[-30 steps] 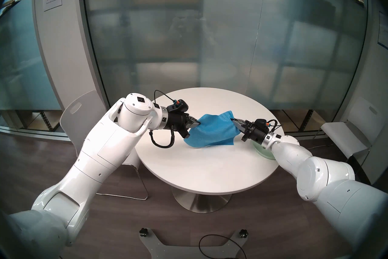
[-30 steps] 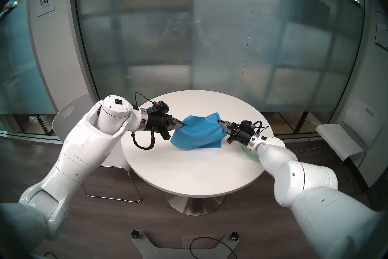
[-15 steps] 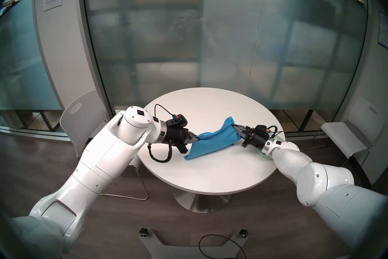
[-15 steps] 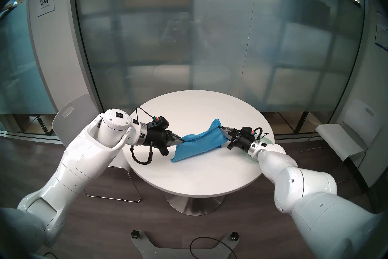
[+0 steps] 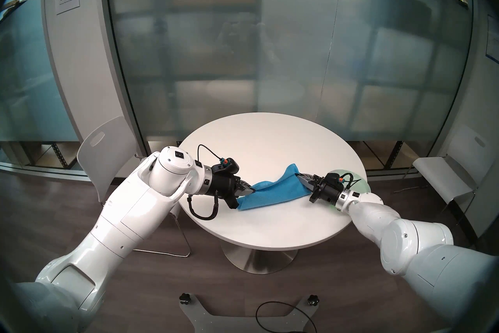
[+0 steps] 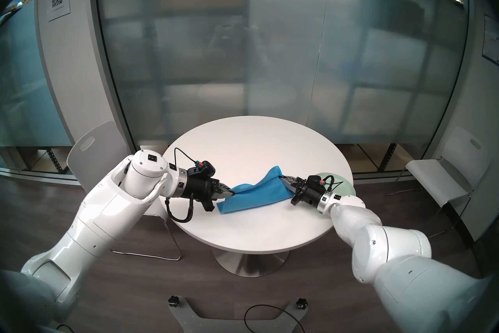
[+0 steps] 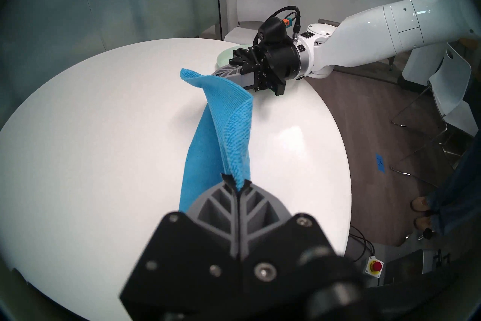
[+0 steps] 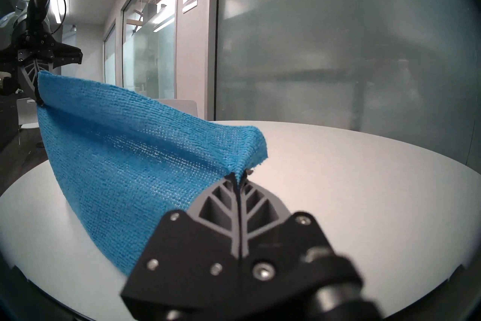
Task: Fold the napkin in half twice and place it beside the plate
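Note:
Next, my left gripper lets go of the blue napkin, its upper edge now held up above the white tabletop (image 5: 272, 199) (image 7: 229, 165) between my two grippers.
The blue napkin (image 5: 272, 192) (image 6: 253, 196) hangs stretched between my two grippers over the round white table (image 5: 270, 140), its lower edge lying on the tabletop. My left gripper (image 5: 253, 190) (image 7: 237, 183) is shut on its left end. My right gripper (image 5: 297, 175) (image 8: 239, 176) is shut on its right end, which is held lower. The napkin takes up only part of each wrist view (image 7: 208, 146) (image 8: 135, 156). The pale mint-green plate (image 5: 359, 179) (image 6: 344, 182) lies at the table's right edge, mostly hidden under my right wrist; its rim shows in the left wrist view (image 7: 226, 54).
White chairs stand left (image 5: 102, 146) and right (image 5: 442, 175) of the table. A frosted glass wall (image 5: 243, 54) runs behind. A person's shoes (image 7: 421, 211) and a red stop button (image 7: 374, 266) are on the floor beside the table.
Both grippers have carried the napkin down and toward me. The cloth has gone from a wide raised drape to a low stretched band, and more of the plate shows behind the right wrist.

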Robot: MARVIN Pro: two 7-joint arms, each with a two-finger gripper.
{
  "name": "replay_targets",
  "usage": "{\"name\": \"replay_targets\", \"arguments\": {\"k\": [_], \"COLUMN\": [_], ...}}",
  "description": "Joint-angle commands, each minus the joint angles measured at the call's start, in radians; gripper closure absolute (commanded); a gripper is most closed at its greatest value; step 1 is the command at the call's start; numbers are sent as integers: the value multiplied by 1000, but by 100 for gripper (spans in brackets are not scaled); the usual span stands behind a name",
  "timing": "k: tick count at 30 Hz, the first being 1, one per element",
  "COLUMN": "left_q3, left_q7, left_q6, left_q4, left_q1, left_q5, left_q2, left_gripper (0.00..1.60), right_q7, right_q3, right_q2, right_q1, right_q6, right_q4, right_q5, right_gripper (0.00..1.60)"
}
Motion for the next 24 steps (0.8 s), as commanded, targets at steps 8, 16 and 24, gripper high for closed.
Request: {"name": "replay_targets", "arguments": {"k": [8, 16, 24], "left_q3": [10, 20, 18], "left_q7": [-8, -7, -5], "left_q6": [1, -2, -3], "left_q4": [7, 21, 36], "left_q1": [28, 24, 6], "left_q5": [-1, 3, 8], "left_q2": [2, -9, -14], "left_gripper": [160, 160, 160], "right_q7": [61, 48, 33], "right_q3": [-26, -36, -44], "right_q2": [-15, -22, -23], "right_q1": [-27, -36, -39], "right_q6": [-26, -36, -49], "right_q4": [-21, -32, -52], "right_q5": [-2, -1, 2], "right_gripper": [160, 160, 127]}}
